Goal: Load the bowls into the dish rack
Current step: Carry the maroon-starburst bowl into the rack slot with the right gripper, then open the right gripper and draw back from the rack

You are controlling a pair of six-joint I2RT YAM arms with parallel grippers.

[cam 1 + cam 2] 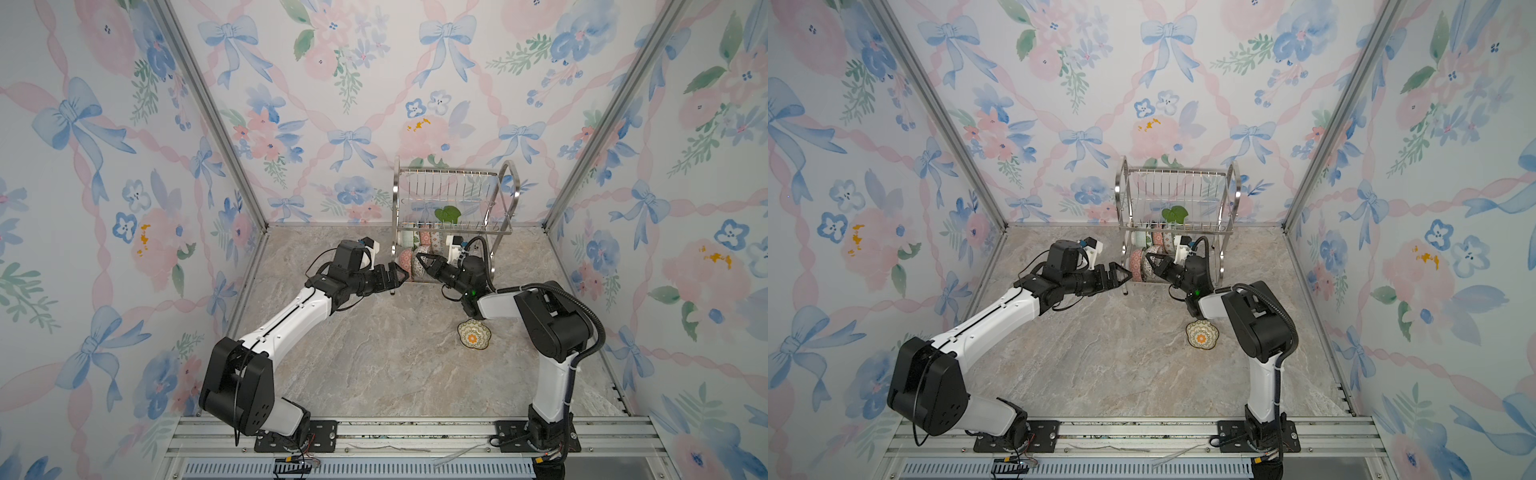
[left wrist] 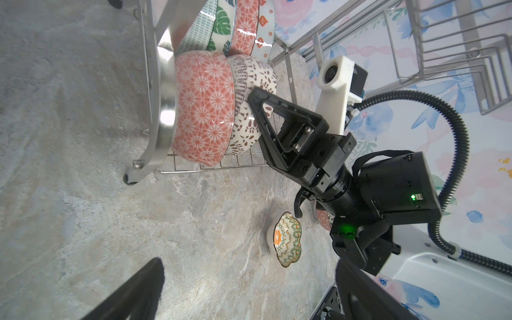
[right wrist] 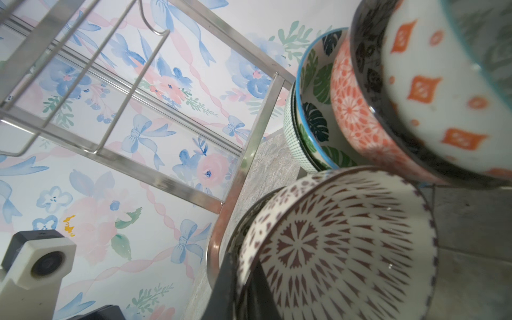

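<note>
Next, my right gripper lets go of the brown lattice bowl in the rack's lower front row [image 1: 419,267] [image 3: 336,261], against the orange flower-patterned bowl.
The steel dish rack [image 1: 449,170] [image 1: 1177,169] stands at the back of the table. Several bowls stand on edge in its lower tier. At the front of that tier a brown lattice bowl [image 2: 250,72] [image 3: 346,243] leans against an orange flower-patterned bowl [image 2: 205,108] [image 1: 405,259]. My right gripper [image 1: 424,262] [image 2: 253,97] [image 3: 241,291] is shut on the brown bowl's rim, one finger inside and one outside. Just left of the rack's front corner my left gripper [image 1: 401,274] [image 1: 1125,274] [image 2: 249,299] is open and holds nothing. A scalloped yellow-orange bowl [image 1: 473,336] [image 1: 1202,335] [image 2: 288,239] lies on the table under the right arm.
Behind the front pair stands a row of bowls, among them a green-leaf bowl [image 2: 221,25] [image 3: 315,110]. A green leaf-shaped thing [image 1: 448,215] rests on the upper tier. The rack's tubular leg [image 2: 163,91] stands between my left gripper and the bowls. Floral walls close in three sides.
</note>
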